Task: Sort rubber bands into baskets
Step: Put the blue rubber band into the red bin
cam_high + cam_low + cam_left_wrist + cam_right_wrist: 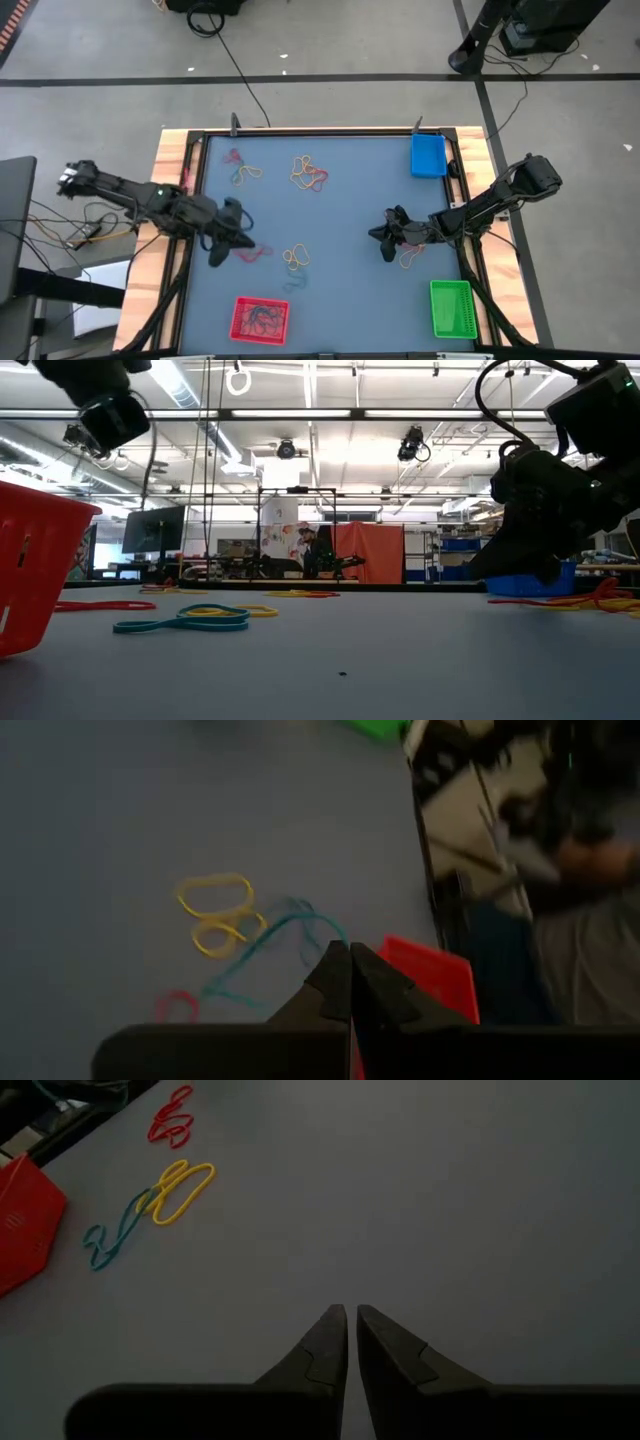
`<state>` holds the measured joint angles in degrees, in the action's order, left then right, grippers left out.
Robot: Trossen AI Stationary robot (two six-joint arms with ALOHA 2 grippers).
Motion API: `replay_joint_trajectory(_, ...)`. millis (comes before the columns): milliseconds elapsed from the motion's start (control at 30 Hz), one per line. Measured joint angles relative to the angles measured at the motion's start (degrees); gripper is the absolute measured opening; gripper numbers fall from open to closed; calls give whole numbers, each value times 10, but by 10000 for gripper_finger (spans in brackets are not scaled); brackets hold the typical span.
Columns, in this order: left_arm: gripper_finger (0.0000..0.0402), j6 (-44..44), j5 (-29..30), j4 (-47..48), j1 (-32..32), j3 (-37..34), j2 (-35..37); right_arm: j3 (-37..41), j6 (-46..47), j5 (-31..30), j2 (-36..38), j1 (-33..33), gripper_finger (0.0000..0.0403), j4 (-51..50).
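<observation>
The teal rubber band in my left gripper should be let go on the dark tangle in the red basket (262,320) (425,995).
Rubber bands lie loose on the blue-grey table: a red and yellow bunch (240,170), a yellow and orange bunch (310,172), a yellow pair (215,910) beside a teal one (270,940), red ones (252,255), and some (410,258) under my right arm. The red basket (260,318) at the near edge holds a dark tangle. The green basket (450,307) stands near right, the blue basket (428,155) far right. My left gripper (350,952) is shut and raised over the left-middle (232,245). My right gripper (348,1312) hangs low at the right-middle (383,240), open by a narrow slit, nothing in it.
A raised dark frame (195,200) runs round the table, with wooden boards outside it. Black cables (480,290) run along the right side. The middle of the table (340,220) between the two grippers holds the yellow pair and the teal band.
</observation>
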<state>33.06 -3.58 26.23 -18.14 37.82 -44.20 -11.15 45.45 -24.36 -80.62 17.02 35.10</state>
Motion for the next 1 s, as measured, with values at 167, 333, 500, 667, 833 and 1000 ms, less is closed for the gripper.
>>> replay_joint_trajectory(167, 5, 0, -22, -45, -60, 0, -42, 0, 0, 0, 0, 0, 41, 0)
replay_joint_trajectory(333, 5, 1, -62, -148, -121, 0, -76, 0, 10, -6, 0, 0, 41, 2)
replay_joint_trajectory(500, 5, 2, -72, -209, -174, 0, -105, 0, 10, -11, 0, 0, 41, 3)
replay_joint_trajectory(667, 5, 25, -56, -209, -195, 0, -138, 0, 11, -11, 0, 0, 41, 4)
replay_joint_trajectory(833, 5, 47, -52, -208, -195, 0, -187, 0, 11, -11, 0, 0, 41, 11)
replay_joint_trajectory(1000, 6, 63, -65, -207, -195, 0, -233, 0, 11, -15, 0, 0, 41, 13)
